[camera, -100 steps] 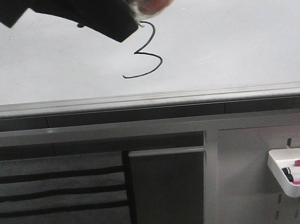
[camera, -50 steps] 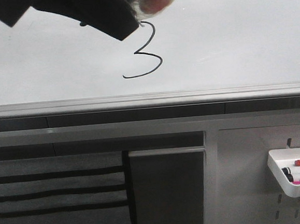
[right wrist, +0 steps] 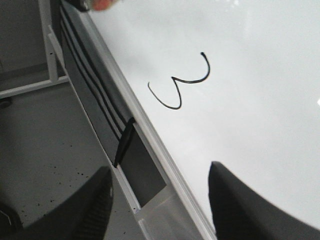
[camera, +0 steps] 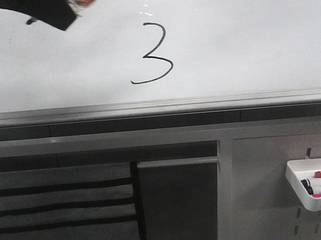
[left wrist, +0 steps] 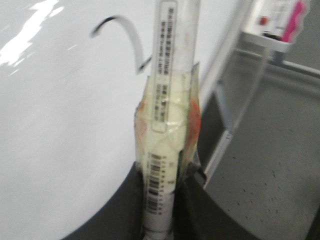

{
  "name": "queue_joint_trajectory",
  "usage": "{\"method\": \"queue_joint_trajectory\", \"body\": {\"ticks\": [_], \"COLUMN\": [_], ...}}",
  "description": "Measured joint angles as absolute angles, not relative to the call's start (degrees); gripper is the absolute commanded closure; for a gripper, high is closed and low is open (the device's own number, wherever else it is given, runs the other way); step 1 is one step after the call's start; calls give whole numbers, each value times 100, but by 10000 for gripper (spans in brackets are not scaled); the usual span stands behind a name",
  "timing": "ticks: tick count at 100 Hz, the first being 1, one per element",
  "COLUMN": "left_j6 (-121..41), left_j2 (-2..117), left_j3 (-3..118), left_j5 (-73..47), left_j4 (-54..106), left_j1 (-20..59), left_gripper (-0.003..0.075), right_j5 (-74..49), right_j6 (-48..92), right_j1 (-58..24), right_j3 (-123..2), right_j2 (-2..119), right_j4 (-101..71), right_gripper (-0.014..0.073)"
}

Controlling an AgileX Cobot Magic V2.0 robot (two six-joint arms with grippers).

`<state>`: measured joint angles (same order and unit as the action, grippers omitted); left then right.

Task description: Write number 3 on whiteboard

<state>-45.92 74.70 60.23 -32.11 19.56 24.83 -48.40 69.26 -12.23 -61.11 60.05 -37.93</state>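
The white marker, now held off beside the digit, will be let go by my left gripper on the bare whiteboard, far out from the number 3's open side.
The number 3 [camera: 154, 54], a thin black digit with a long lower tail, stands fully in sight on the glossy whiteboard [camera: 255, 46]. It also shows in the right wrist view as the number 3 [right wrist: 182, 82], and one curved stroke [left wrist: 125, 35] appears in the left wrist view. My left gripper [camera: 57, 11] is at the top left, off to the left of the digit, shut on a taped white marker [left wrist: 167, 100] with barcode labels. My right gripper [right wrist: 160, 200] is open and holds nothing, hovering over the board's lower rail; it is out of the front view.
A grey metal edge rail [camera: 159, 106] runs under the board. Below it are a dark panel [camera: 181, 207] and a grey pegboard [camera: 267, 200] carrying a white tray [camera: 316, 188] with markers at the right.
My left gripper has pulled up and to the left with the marker, away from the top of the 3. The digit is now uncovered.
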Motion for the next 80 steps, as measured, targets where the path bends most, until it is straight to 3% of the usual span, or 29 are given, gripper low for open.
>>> {"method": "queue_joint_trajectory", "body": {"ticks": [28, 60, 80], "left_j6": [-3467, -3415, -3415], "left_j2": [7483, 7658, 8122], "left_j3": [4830, 4512, 4647], "left_j5": [-1086, 0, 0], "left_j4": [2917, 3422, 3443], "left_j1": [905, 793, 793], "left_gripper": [741, 741, 741], "right_j5": [-5168, -5201, -5241], "right_j6": [6816, 6799, 6799], "right_j1": [-1098, -1098, -1098], "right_j3": [-6111, -6111, -6111], "right_j2": [5955, 5955, 5955], "right_j4": [-3793, -3803, -3925], "right_gripper": [218, 218, 218]}}
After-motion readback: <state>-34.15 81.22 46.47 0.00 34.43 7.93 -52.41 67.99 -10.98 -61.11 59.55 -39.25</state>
